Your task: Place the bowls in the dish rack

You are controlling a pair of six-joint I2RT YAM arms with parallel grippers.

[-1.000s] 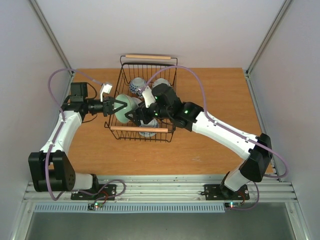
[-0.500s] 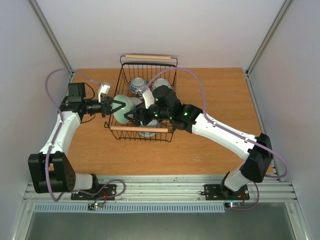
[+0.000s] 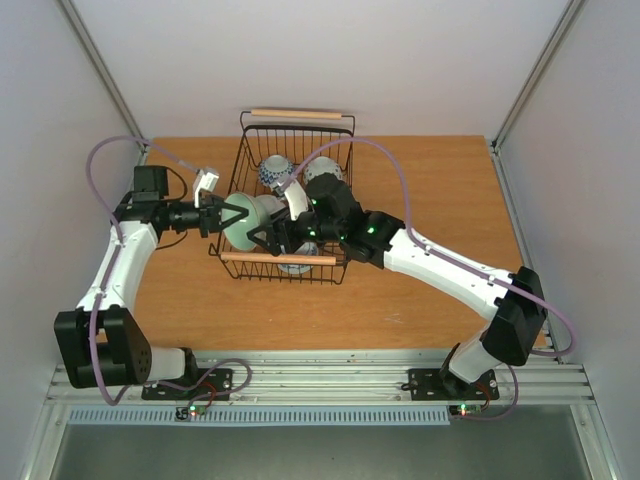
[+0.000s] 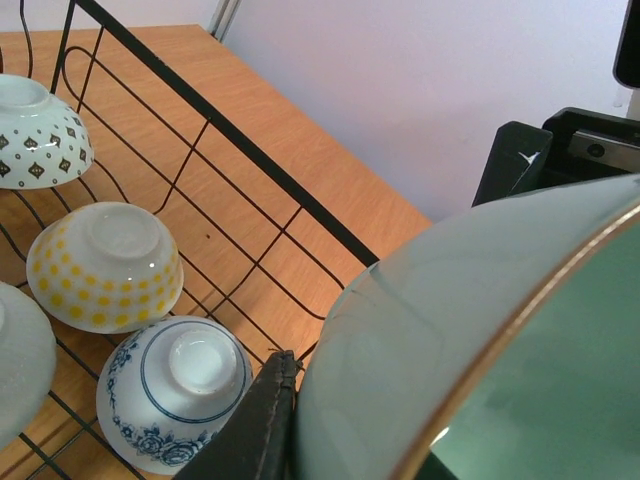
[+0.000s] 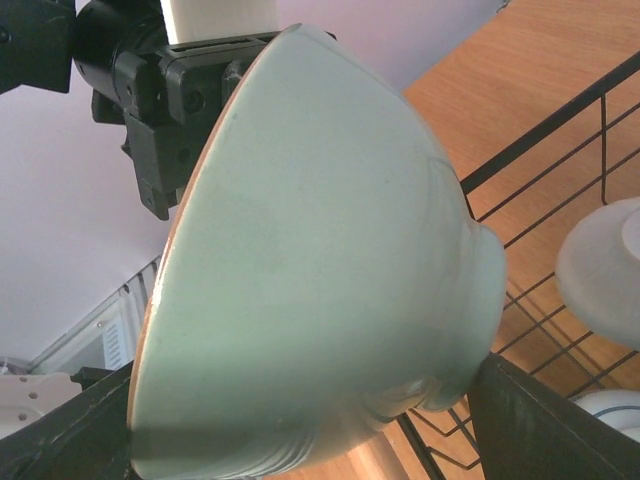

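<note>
The pale green bowl is hanging on its side over upside-down bowls, so my right gripper should turn it while my left gripper opens to take a new grip on the bowl's rim (image 4: 500,336).
A pale green bowl (image 3: 243,222) hangs tilted over the left side of the black wire dish rack (image 3: 347,200). My left gripper (image 3: 232,215) is shut on its rim; one dark finger (image 4: 255,425) lies against the outside wall. My right gripper (image 5: 305,385) straddles the same bowl (image 5: 310,250), with one finger (image 5: 555,425) against the foot and the other (image 5: 60,435) at the rim. Upside down on the rack floor lie a brown-diamond bowl (image 4: 35,130), a yellow bowl (image 4: 105,262) and a blue bowl (image 4: 175,390).
The rack has a far wooden handle (image 3: 300,114) and a near one (image 3: 278,259). A fourth pale bowl (image 4: 15,360) shows at the left wrist view's edge. Bare wooden tabletop (image 3: 430,190) lies right of the rack, white walls on three sides.
My right gripper's jaws have narrowed around the green bowl. My left gripper and the bowl have shifted slightly left and nearer. The bowls in the rack have not moved.
</note>
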